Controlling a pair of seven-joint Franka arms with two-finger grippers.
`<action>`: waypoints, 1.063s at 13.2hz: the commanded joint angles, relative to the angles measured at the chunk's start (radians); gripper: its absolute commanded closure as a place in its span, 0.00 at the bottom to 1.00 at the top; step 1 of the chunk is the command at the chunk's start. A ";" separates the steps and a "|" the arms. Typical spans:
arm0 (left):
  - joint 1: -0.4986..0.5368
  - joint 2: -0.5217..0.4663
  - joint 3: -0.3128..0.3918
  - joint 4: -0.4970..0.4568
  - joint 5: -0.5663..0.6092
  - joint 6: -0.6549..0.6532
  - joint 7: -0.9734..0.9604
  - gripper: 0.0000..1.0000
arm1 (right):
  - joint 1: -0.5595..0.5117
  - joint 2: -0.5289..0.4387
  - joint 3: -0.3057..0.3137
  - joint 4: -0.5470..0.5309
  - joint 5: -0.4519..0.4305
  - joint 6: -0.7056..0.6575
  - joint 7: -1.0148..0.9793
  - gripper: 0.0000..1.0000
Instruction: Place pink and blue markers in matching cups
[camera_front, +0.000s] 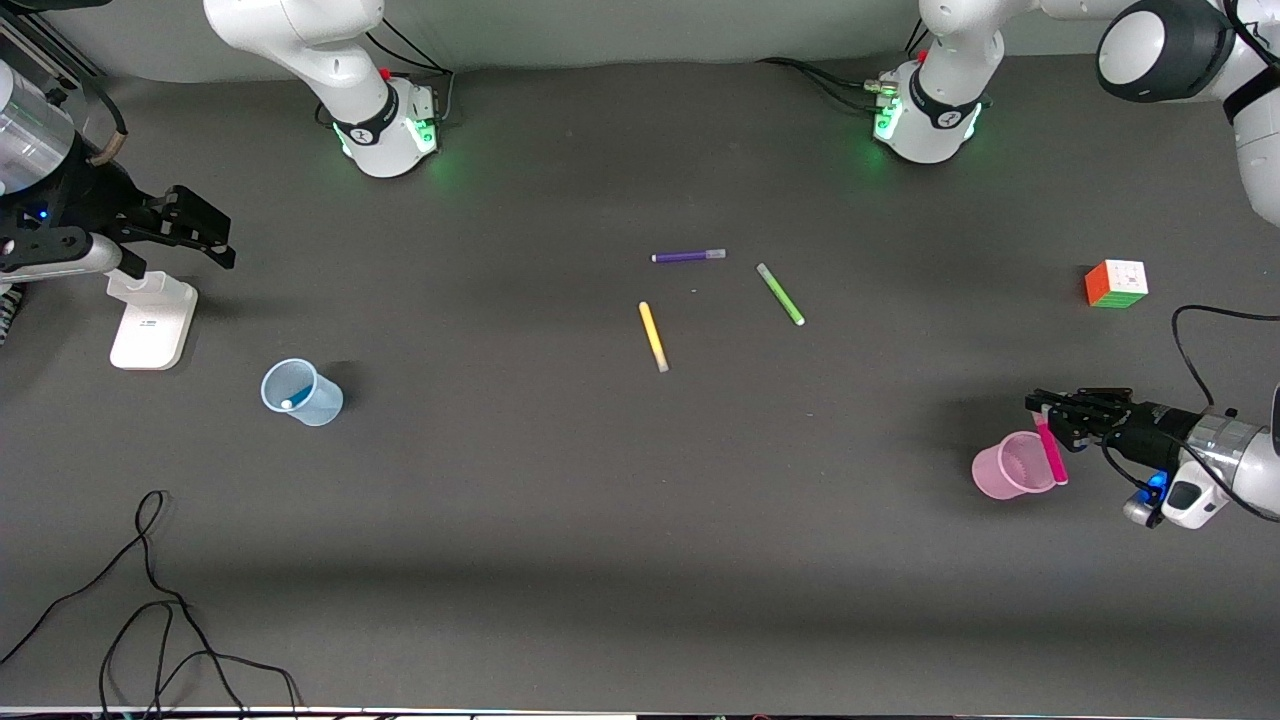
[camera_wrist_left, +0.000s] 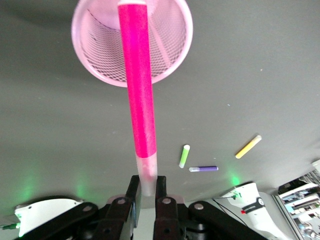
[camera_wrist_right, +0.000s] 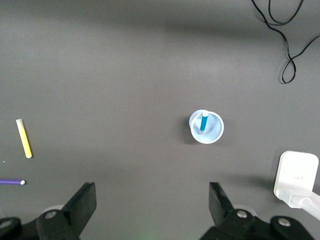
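Note:
Once my left gripper lets go, the pink marker will sit inside the pink mesh cup (camera_front: 1015, 458) (camera_wrist_left: 137, 42) and lean on the cup's rim.
My left gripper (camera_front: 1042, 412) is shut on the pale cap end of the pink marker (camera_front: 1052, 455). It holds the marker tilted over the rim of the pink mesh cup (camera_front: 1005, 470), which stands toward the left arm's end of the table. In the left wrist view the left gripper (camera_wrist_left: 146, 186) holds the pink marker (camera_wrist_left: 140, 100) with its far end over the mouth of the pink cup (camera_wrist_left: 100, 50). The blue marker (camera_front: 291, 400) stands inside the light-blue cup (camera_front: 302, 393); both show in the right wrist view, the marker (camera_wrist_right: 204, 121) in the cup (camera_wrist_right: 206, 128). My right gripper (camera_front: 205, 232) is open and empty, up over the right arm's end of the table; it also shows in the right wrist view (camera_wrist_right: 152, 200).
A purple marker (camera_front: 688, 256), a green marker (camera_front: 780, 293) and a yellow marker (camera_front: 653, 336) lie mid-table. A colour cube (camera_front: 1116, 284) sits toward the left arm's end. A white stand (camera_front: 152, 320) lies below the right gripper. Black cables (camera_front: 150, 600) trail near the front edge.

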 joint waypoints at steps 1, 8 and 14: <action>0.008 0.038 0.001 0.017 -0.052 -0.018 -0.031 1.00 | -0.004 -0.021 0.008 -0.013 0.007 -0.006 0.023 0.00; 0.046 0.095 0.002 -0.003 -0.117 -0.017 -0.076 1.00 | -0.006 -0.026 0.008 -0.009 0.006 0.004 0.023 0.00; 0.025 0.098 0.002 0.007 -0.074 0.005 -0.059 0.00 | -0.010 -0.029 0.005 -0.009 0.019 0.047 0.025 0.00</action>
